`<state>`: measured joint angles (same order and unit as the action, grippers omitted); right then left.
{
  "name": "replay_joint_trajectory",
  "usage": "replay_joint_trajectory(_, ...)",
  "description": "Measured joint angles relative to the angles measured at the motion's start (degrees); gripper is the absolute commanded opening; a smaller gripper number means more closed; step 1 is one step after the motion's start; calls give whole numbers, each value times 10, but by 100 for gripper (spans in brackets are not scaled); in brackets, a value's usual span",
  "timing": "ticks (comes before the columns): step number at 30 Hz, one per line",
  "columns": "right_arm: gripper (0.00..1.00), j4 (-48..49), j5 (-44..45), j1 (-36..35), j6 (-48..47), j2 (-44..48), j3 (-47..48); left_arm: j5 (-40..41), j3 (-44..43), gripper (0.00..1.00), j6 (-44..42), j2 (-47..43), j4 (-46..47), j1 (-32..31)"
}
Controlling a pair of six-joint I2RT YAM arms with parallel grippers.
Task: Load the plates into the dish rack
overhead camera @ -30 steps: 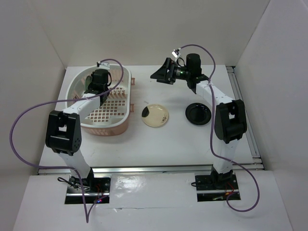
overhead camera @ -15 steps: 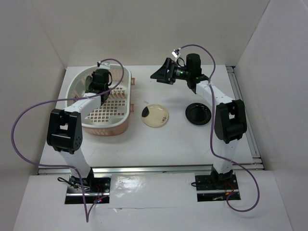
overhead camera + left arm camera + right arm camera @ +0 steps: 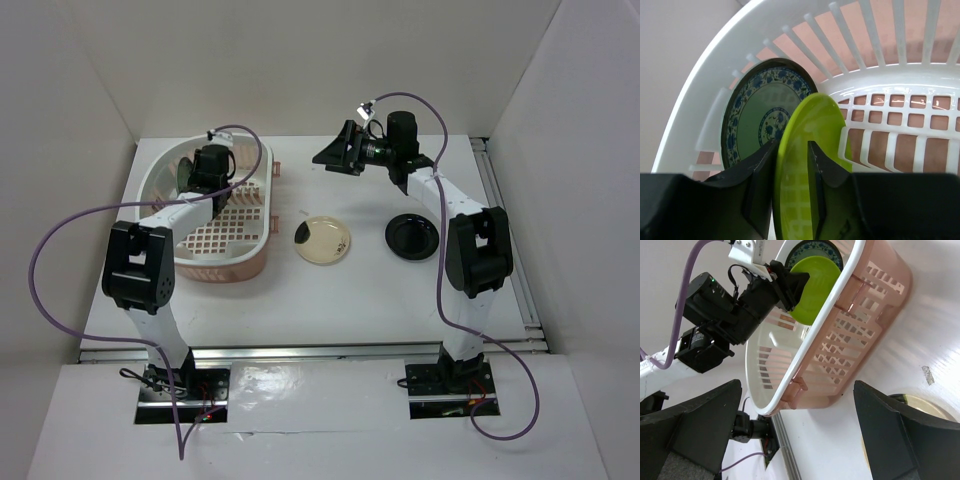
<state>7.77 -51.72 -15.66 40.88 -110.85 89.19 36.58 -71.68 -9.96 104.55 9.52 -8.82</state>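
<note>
Next, my left gripper pinches the plate's upper rim (image 3: pixel 790 122) and straightens the lime green plate, as it slants beside the rack's wires, before leaving it in the dish rack.
My left gripper (image 3: pixel 791 145) is open around the rim of the lime green plate (image 3: pixel 812 122), which stands on edge inside the dish rack (image 3: pixel 715 60), at its far end. The blue-grey patterned plate (image 3: pixel 752 120) stands upright just behind it against the rack's end wall. In the top view the left gripper (image 3: pixel 197 168) is over the rack (image 3: pixel 240 258). The cream plate (image 3: pixel 323 241) with a dark blotch and the glossy black plate (image 3: pixel 412 235) lie flat on the table. My right gripper (image 3: pixel 335 154) is open and empty, raised above the back of the table.
The right wrist view shows the rack's pink side wall (image 3: pixel 860 295), the green plate (image 3: pixel 815 282) in it, and the cream plate's edge (image 3: pixel 912 404). White walls enclose the table on three sides. A metal rail (image 3: pixel 505 230) runs along the right edge.
My left arm has shifted slightly to the right and back with the green plate inside the rack. The right arm has not moved.
</note>
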Motion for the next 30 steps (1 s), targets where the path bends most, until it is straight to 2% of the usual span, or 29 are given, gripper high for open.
replay_joint_trajectory(13,100,3,-3,0,12,0,0,-1,-2,43,-35,0,33,0)
replay_joint_trajectory(16,100,3,-4,0,13,0,0,-5,-2,38,-37,0,35,0)
replay_joint_trajectory(21,100,3,-6,0,14,0,0,-9,-4,37,-36,1,33,0)
replay_joint_trajectory(24,100,3,-6,0,16,0,0,-9,-4,30,-35,2,34,0)
replay_joint_trajectory(30,100,6,-10,0,24,-4,0,-9,-5,30,-33,3,22,0)
